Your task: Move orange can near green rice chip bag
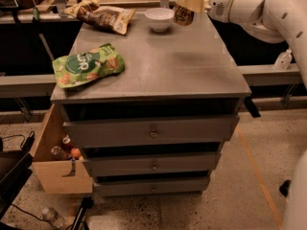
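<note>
Next, I let go of the orange can near the cabinet top's front edge (pixel 130 84), next to the green rice chip bag.
My gripper (pixel 188 4) is at the back right of the grey cabinet top (pixel 192 66), shut on the orange can (pixel 183 15), which it holds lifted clear of the surface, just right of the white bowl. Only the can's dark lower body shows below the tan fingers (pixel 191 2). The green rice chip bag (pixel 88 64) lies flat near the front left corner of the top, far from the can.
A white bowl (pixel 159 18) stands at the back middle. A brown and tan snack bag (pixel 101 16) lies at the back left. Below are drawers (pixel 152 131). A wooden box (pixel 58 164) with small items stands at the lower left.
</note>
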`<state>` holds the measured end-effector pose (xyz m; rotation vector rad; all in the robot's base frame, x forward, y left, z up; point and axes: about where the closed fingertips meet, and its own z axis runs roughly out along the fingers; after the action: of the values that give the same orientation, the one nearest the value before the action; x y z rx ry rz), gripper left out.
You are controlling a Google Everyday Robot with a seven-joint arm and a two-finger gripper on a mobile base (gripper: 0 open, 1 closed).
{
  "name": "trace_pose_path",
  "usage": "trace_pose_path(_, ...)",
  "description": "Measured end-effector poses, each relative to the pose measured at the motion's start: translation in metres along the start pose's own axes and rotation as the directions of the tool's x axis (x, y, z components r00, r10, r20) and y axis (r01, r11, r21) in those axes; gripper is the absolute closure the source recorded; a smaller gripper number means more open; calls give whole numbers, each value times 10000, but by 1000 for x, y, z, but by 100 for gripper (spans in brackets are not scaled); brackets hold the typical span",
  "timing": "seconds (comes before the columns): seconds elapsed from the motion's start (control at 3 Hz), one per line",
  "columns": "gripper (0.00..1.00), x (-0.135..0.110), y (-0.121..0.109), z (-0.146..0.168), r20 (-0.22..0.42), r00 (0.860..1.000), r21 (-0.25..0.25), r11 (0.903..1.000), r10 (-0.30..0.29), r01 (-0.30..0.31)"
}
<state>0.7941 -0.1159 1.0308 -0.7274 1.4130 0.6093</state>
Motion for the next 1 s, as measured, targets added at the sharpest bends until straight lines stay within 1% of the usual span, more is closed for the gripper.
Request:
trace_pose_path(0.33, 100, 12, 68, 8, 60, 10000, -1292, 9916, 72, -64)
trace_pose_path(0.67, 100, 29, 128, 13, 313, 9989, -2748, 9612, 356, -257)
trace_pose_path(1.0, 100, 46, 174, 18, 266, 9976, -4152, 9085, 639, -471)
